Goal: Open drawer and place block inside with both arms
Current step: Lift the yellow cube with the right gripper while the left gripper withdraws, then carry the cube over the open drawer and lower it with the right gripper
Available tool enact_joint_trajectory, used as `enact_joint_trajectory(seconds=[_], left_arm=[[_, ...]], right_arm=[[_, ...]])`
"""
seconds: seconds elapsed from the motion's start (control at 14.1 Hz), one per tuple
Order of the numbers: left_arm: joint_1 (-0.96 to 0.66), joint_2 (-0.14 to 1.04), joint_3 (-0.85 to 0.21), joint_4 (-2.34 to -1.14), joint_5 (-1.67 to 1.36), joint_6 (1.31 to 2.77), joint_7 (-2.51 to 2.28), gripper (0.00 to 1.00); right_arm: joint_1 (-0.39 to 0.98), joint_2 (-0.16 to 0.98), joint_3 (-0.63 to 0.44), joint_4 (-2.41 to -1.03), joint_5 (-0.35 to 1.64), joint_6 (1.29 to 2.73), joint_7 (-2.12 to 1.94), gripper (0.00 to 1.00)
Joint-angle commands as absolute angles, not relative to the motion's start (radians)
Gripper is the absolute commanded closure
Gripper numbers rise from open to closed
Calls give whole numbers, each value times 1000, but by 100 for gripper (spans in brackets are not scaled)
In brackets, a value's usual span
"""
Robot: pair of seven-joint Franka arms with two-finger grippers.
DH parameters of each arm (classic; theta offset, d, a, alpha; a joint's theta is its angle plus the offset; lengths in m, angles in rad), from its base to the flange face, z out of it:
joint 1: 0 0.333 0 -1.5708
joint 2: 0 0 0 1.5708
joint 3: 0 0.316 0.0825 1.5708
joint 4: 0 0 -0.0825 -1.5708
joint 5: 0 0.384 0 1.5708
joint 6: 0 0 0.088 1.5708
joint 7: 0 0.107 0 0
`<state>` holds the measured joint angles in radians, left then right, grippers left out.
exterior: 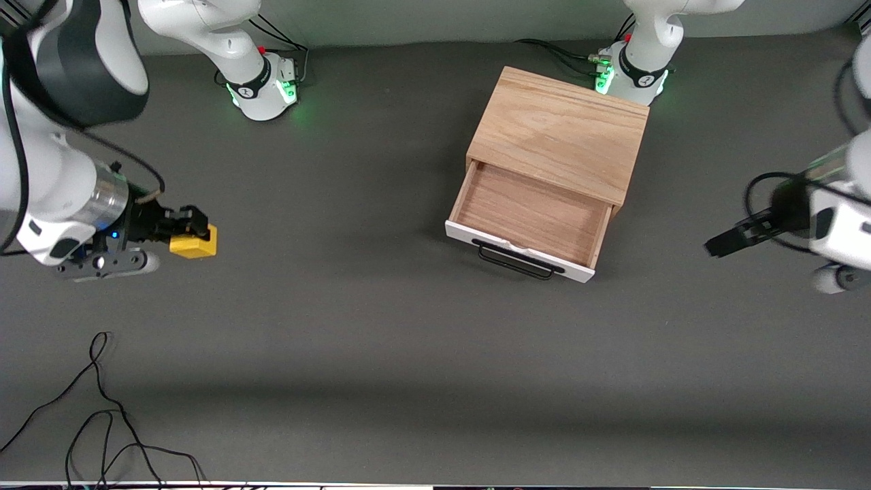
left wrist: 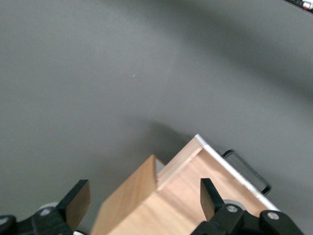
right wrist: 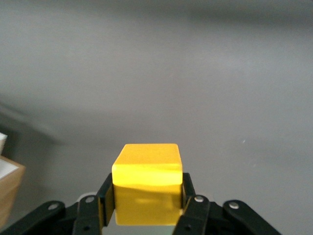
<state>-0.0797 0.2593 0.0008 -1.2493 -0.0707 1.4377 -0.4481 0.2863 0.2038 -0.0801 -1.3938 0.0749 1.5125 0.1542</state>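
Observation:
My right gripper has the yellow block. It will let go of it on the open drawer's wooden bottom (exterior: 511, 216), close behind the drawer's white front panel.
The drawer (exterior: 531, 211) of the light wooden box (exterior: 561, 133) stands pulled open, with nothing in its wood interior, its white front panel and black bar handle (exterior: 517, 262) toward the front camera. My right gripper (exterior: 190, 231) is shut on the yellow block (exterior: 194, 241) and holds it over the table at the right arm's end, well apart from the box. In the right wrist view the block (right wrist: 146, 188) sits squarely between the fingers. My left gripper (exterior: 721, 243) is open and empty, beside the box toward the left arm's end. The left wrist view shows the box (left wrist: 132, 205) and the drawer (left wrist: 215, 166).
Black cables (exterior: 102, 408) lie on the grey table near the front camera at the right arm's end. The arm bases (exterior: 265, 85) (exterior: 629, 75) stand at the table's back edge, the left arm's right against the box.

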Motion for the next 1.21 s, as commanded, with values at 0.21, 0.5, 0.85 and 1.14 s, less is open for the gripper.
enact_joint_trajectory(seconds=[0.21,0.5,0.85,1.14], left_arm=[[-23,126,2,-1406,-26,1428,-113,0],[-5,69,-2,-1465,21,1436,86,0],[-20,45,-11,-1492,18,1451,-26,0],[-23,-18,-12,-1584,18,1520,-20,0]], right_arm=[[605,360,-87,-1096,95,1453,630,87],[757,537,-81,-908,95,1538,874,87],[817,684,23,-910,89,1770,1072,87],[877,797,23,-913,87,1873,1150,87]])
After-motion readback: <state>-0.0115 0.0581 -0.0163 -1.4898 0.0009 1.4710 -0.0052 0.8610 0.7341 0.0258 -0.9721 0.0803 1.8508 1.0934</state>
